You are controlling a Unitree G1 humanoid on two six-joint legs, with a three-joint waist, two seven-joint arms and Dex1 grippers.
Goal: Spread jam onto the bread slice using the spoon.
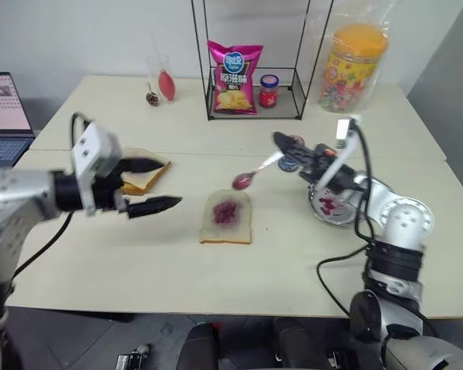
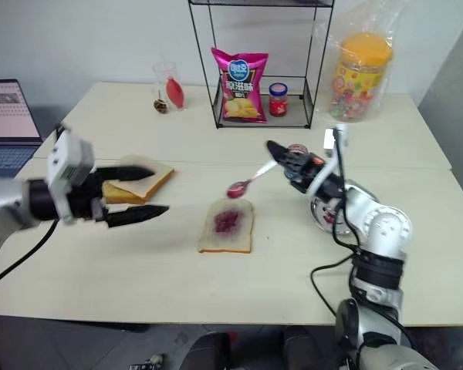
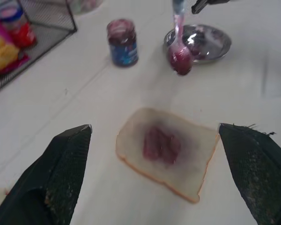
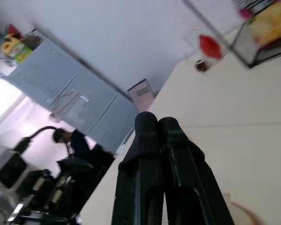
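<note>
The robot's right gripper should put the spoon down in the jam-smeared metal bowl point(image 1: 343, 198).
The bread slice point(image 1: 226, 218) lies flat at the table's middle, with a dark purple jam blotch point(image 1: 226, 210) in its centre. My right gripper point(image 1: 284, 148) is shut on the handle of the spoon point(image 1: 256, 171). The spoon's jam-smeared bowl point(image 3: 180, 58) hangs in the air just beyond the slice's far edge. The blue-labelled jam jar point(image 3: 122, 42) stands behind the bread, near my right hand. My left gripper point(image 1: 158, 185) hovers open to the left of the slice, pointing at it, with nothing between its fingers.
A metal bowl point(image 1: 336, 206) smeared with jam sits under my right arm. A white slice on a toasted slice point(image 1: 143, 176) lies by my left gripper. At the back are a wire rack point(image 1: 293, 85) with a chips bag point(image 1: 234, 77) and a blue-lidded jar point(image 1: 268, 91), a bagged candy jar point(image 1: 355, 65) and a glass point(image 1: 162, 81). A laptop point(image 1: 4, 116) is far left.
</note>
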